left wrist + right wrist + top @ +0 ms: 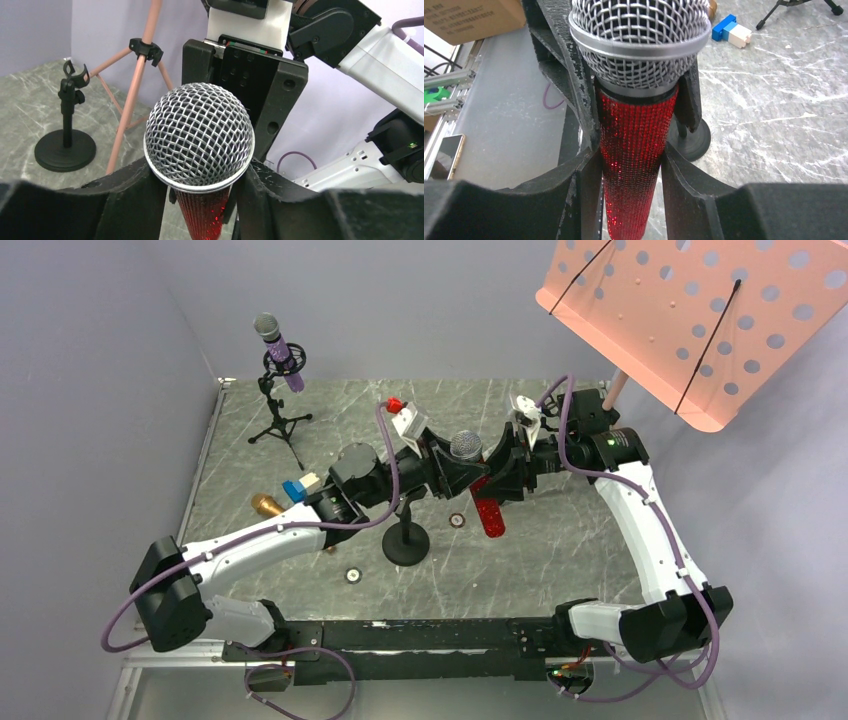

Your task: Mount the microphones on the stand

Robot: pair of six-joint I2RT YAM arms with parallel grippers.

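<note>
The red microphone's body has my right gripper high up on it, leaving little room for the stand's clip, so that gripper should take the red microphone's bottom end (493, 526).
A red glitter microphone (490, 512) with a silver mesh head (466, 445) hangs above the table's middle, head up. My right gripper (497, 475) (631, 192) is shut on its red body (631, 150). From the other side, my left gripper (443, 468) (202, 200) is clamped on it just under the head (199, 135). Below stands a black round-base stand (405, 540) (65, 145) with an unfilled clip. A purple microphone (282, 352) sits in a tripod stand (278, 415) at the far left. The gold microphone (266, 505) lies on the table by my left arm.
A pink perforated music stand (700, 310) rises at the back right, its tripod legs (132, 95) behind the black stand. A blue and white block (300, 487) (731, 30) lies near the gold microphone. Two small discs (457, 521) (352, 575) lie on the marble tabletop.
</note>
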